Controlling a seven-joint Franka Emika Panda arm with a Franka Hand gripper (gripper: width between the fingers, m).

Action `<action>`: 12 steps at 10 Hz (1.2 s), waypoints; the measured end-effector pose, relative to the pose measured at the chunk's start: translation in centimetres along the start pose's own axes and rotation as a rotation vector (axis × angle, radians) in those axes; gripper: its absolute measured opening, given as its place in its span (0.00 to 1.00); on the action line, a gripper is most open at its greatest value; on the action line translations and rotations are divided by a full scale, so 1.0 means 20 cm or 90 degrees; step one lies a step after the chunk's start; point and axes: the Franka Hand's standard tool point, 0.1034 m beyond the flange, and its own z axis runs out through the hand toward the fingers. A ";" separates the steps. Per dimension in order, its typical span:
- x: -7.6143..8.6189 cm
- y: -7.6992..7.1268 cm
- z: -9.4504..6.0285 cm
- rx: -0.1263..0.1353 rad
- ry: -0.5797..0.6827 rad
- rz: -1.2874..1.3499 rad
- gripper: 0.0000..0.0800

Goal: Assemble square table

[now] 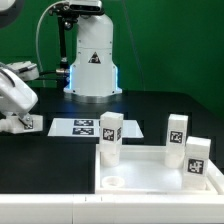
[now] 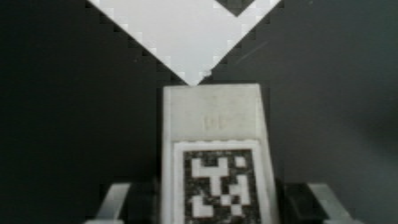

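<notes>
My gripper will let go of the leg on the bare black table (image 1: pixel 28 147), a little nearer the front than the marker board.
The white square tabletop (image 1: pixel 150 178) lies at the exterior view's right, rim up. Three white tagged legs stand upright at its corners: one (image 1: pixel 110 138), a second (image 1: pixel 177 130) and a third (image 1: pixel 197 158). A round socket (image 1: pixel 113 182) at the near left corner shows bare. Another leg (image 1: pixel 31 123) lies on the black table at the far left under my gripper (image 1: pixel 20 121). In the wrist view this leg (image 2: pixel 217 140) runs lengthwise between the two fingers (image 2: pixel 125 198), tag up, and my gripper (image 2: pixel 217 198) is shut on it.
The marker board (image 1: pixel 80 127) lies flat between the lying leg and the tabletop. The robot's base (image 1: pixel 92 60) stands at the back middle. A pointed white corner (image 2: pixel 187 35) of something flat lies just past the leg's end in the wrist view.
</notes>
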 end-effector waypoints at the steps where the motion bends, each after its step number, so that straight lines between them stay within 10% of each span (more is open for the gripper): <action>1: 0.00 0.00 0.00 0.000 0.000 0.000 0.36; 12: 0.14 -0.20 -0.09 -0.002 0.043 0.387 0.36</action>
